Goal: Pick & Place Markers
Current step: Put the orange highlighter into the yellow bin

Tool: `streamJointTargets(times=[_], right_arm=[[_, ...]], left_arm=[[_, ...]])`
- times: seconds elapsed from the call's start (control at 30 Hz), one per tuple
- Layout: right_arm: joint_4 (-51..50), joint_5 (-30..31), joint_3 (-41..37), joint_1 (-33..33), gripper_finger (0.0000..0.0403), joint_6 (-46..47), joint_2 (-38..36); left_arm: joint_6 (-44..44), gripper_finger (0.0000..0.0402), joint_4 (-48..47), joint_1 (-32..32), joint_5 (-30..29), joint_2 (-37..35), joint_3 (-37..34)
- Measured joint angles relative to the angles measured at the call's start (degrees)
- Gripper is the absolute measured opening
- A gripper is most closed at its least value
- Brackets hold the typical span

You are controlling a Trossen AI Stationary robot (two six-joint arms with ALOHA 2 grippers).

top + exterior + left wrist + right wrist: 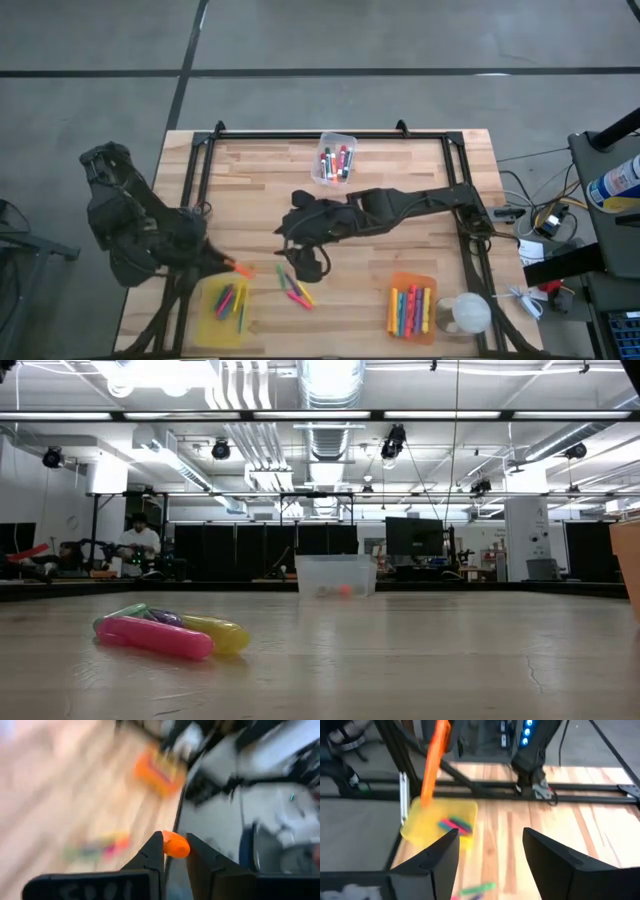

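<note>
Next, I let go of the orange marker with my left gripper on top of the pink and purple markers in the yellow bin (226, 299).
My left gripper (228, 264) is at the table's near left, shut on an orange marker (242, 269) above the far edge of the yellow bin (225, 305). That bin holds several markers (454, 825). My right gripper (305, 262) hangs open over the table's middle, nothing between its fingers (490, 855). A few loose markers (296, 286) lie flat on the wood just near of it; the low view shows them as a small pile (170, 632). My left gripper pinches the orange marker between its two fingers; one rounded end (176, 845) shows between the fingertips. The marker is lifted clear. In the right wrist view it slants downward (432, 767), its free end over the yellow bin's rim (420, 817).
A clear bin (335, 160) with red and dark markers stands at the far middle. An orange bin (412, 308) with several markers sits at the near right, a white round object (466, 313) beside it. Black frame rails (330, 135) run along the table's far and side edges.
</note>
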Motion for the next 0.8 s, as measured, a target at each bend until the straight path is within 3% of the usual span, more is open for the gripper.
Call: streamJointTargets(times=[0.17,0.37,0.63,0.8], right_arm=[[-1.6,0.0,-3.2,0.2,0.0214,-0.5,0.0],[-1.2,2.9,-9.8,-0.3,0.0214,3.3,0.0],[0.7,2.9,-18.8,-0.5,0.0214,11.0,0.0],[3.6,2.8,-22.0,-0.5,0.0214,14.5,0.0]], left_arm=[[-19.6,0.0053,-12.6,-0.3,14.9,1.1,-0.7],[-31.1,0.0054,-13.7,-0.4,23.0,3.4,-7.1],[-35.3,0.0055,4.1,-0.4,36.3,7.5,-21.0],[-34.5,0.0055,13.1,-0.4,40.7,10.1,-28.8]])
